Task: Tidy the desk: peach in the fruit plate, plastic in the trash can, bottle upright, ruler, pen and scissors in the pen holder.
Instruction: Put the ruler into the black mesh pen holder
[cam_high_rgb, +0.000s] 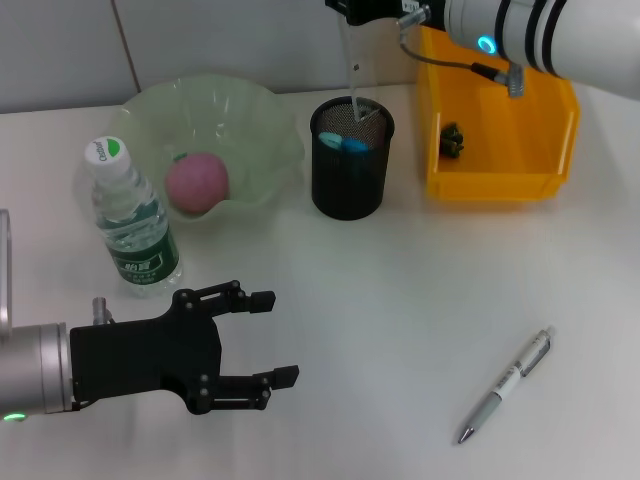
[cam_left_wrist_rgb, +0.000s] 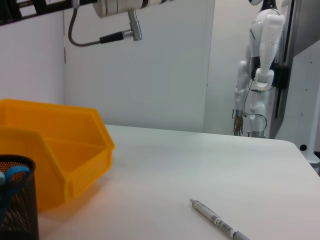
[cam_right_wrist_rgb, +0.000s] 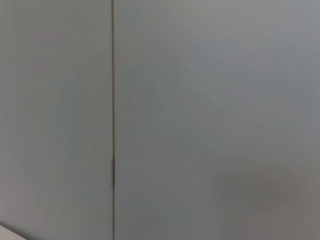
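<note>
I should let go of the ruler with my right gripper in the pen holder, against the rim (cam_high_rgb: 324, 134) nearest the fruit plate.
The pink peach (cam_high_rgb: 197, 182) lies in the green fruit plate (cam_high_rgb: 262, 120). Beside it, the bottle (cam_high_rgb: 130, 215) stands upright. The black mesh pen holder (cam_high_rgb: 348, 190) (cam_left_wrist_rgb: 17, 210) has the blue scissors handles (cam_high_rgb: 345, 143) (cam_left_wrist_rgb: 12, 176) inside. A clear ruler (cam_high_rgb: 352, 70) hangs upright with its lower end in the holder, and my right gripper (cam_high_rgb: 372, 10) at the top edge is shut on it. Dark crumpled plastic (cam_high_rgb: 452, 140) lies in the yellow trash can (cam_high_rgb: 500, 185) (cam_left_wrist_rgb: 60, 155). The pen (cam_high_rgb: 505, 385) (cam_left_wrist_rgb: 215, 220) lies on the table at front right. My left gripper (cam_high_rgb: 275, 338) hovers open at front left.
The white table's far edge (cam_left_wrist_rgb: 200, 132) meets a grey wall. A white humanoid robot (cam_left_wrist_rgb: 260, 65) stands beyond the table. The right wrist view shows only wall.
</note>
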